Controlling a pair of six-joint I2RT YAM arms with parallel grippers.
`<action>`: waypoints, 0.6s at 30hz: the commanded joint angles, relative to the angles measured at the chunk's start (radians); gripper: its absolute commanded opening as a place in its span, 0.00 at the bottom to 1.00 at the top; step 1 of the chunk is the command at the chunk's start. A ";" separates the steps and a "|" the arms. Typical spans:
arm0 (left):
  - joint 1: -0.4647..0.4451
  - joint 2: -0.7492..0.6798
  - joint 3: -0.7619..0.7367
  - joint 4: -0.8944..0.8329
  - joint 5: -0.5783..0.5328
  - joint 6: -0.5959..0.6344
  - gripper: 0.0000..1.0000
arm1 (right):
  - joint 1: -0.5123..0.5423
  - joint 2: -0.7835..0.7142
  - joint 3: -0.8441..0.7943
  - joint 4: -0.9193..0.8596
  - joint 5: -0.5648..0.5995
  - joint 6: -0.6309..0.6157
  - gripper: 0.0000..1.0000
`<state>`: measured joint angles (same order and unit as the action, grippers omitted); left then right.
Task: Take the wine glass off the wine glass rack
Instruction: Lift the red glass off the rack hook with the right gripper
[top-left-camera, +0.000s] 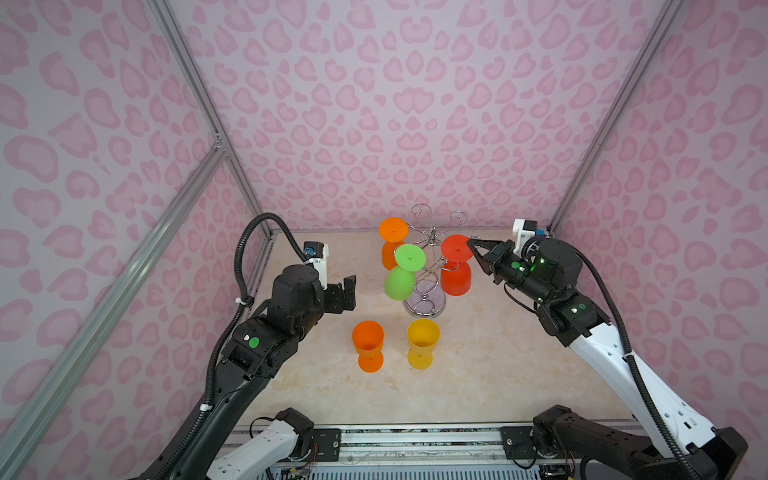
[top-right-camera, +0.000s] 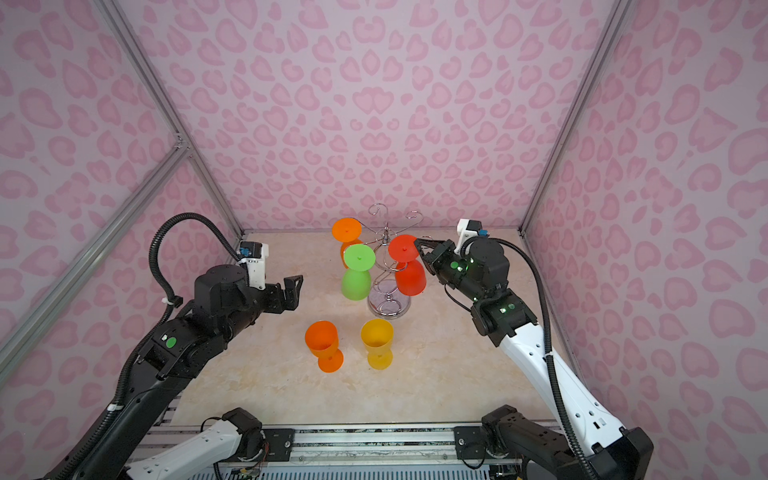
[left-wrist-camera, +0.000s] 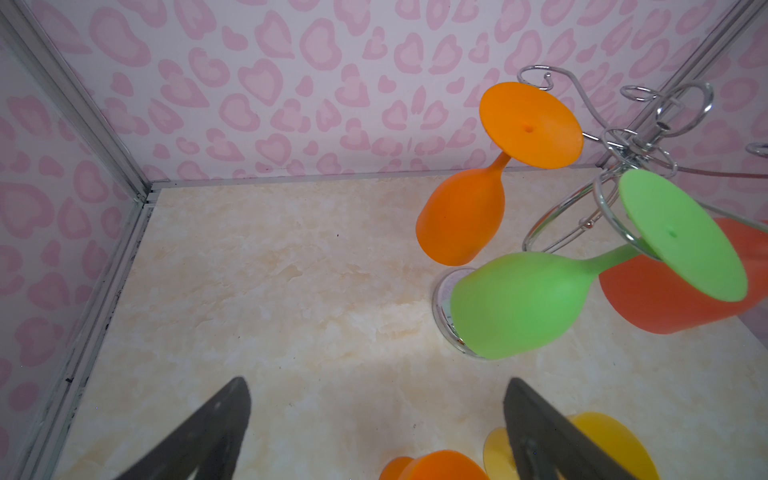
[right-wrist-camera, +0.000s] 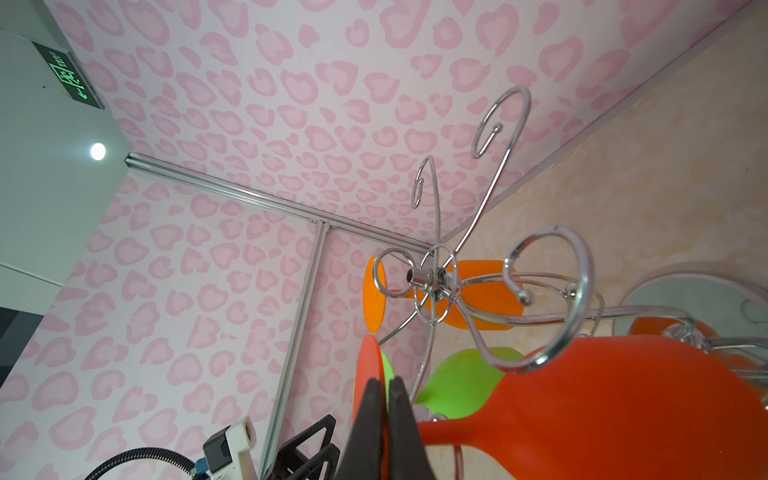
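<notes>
The red wine glass's foot is already held by my right gripper, so next my left gripper takes hold of the red wine glass's bowl (top-left-camera: 456, 281) (left-wrist-camera: 660, 297).
The chrome wine glass rack (top-left-camera: 433, 240) (top-right-camera: 387, 240) stands at the back of the table. A red wine glass (top-left-camera: 456, 277) (top-right-camera: 410, 277) hangs upside down from its right arm. My right gripper (top-left-camera: 472, 245) (top-right-camera: 420, 246) is shut on the rim of that glass's foot; in the right wrist view the closed jaws (right-wrist-camera: 385, 384) pinch the thin red disc, and the bowl (right-wrist-camera: 623, 407) lies beside them. A green glass (top-left-camera: 399, 283) and an orange glass (top-left-camera: 392, 230) also hang there. My left gripper (top-left-camera: 351, 291) (left-wrist-camera: 376, 399) is open and holds nothing, left of the rack.
Two glasses stand upright on the table in front of the rack, an orange one (top-left-camera: 368, 338) and a yellow one (top-left-camera: 423, 336). Pink patterned walls with aluminium posts close in the back and both sides. The rack's round base (top-left-camera: 424, 306) sits under the hanging glasses.
</notes>
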<state>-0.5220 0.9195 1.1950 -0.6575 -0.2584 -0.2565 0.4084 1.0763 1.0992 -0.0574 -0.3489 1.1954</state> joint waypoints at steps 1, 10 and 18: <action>0.002 0.000 0.003 0.021 0.010 0.010 0.97 | -0.019 -0.027 -0.016 -0.024 0.024 -0.017 0.00; 0.004 -0.006 0.006 0.027 0.025 0.005 0.97 | -0.198 -0.209 -0.067 -0.163 0.038 -0.056 0.00; 0.012 -0.029 0.005 0.200 0.356 0.003 0.97 | -0.404 -0.344 0.040 -0.184 -0.015 -0.132 0.00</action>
<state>-0.5163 0.8948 1.1950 -0.5922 -0.0956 -0.2577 0.0269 0.7521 1.1175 -0.2798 -0.3302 1.1049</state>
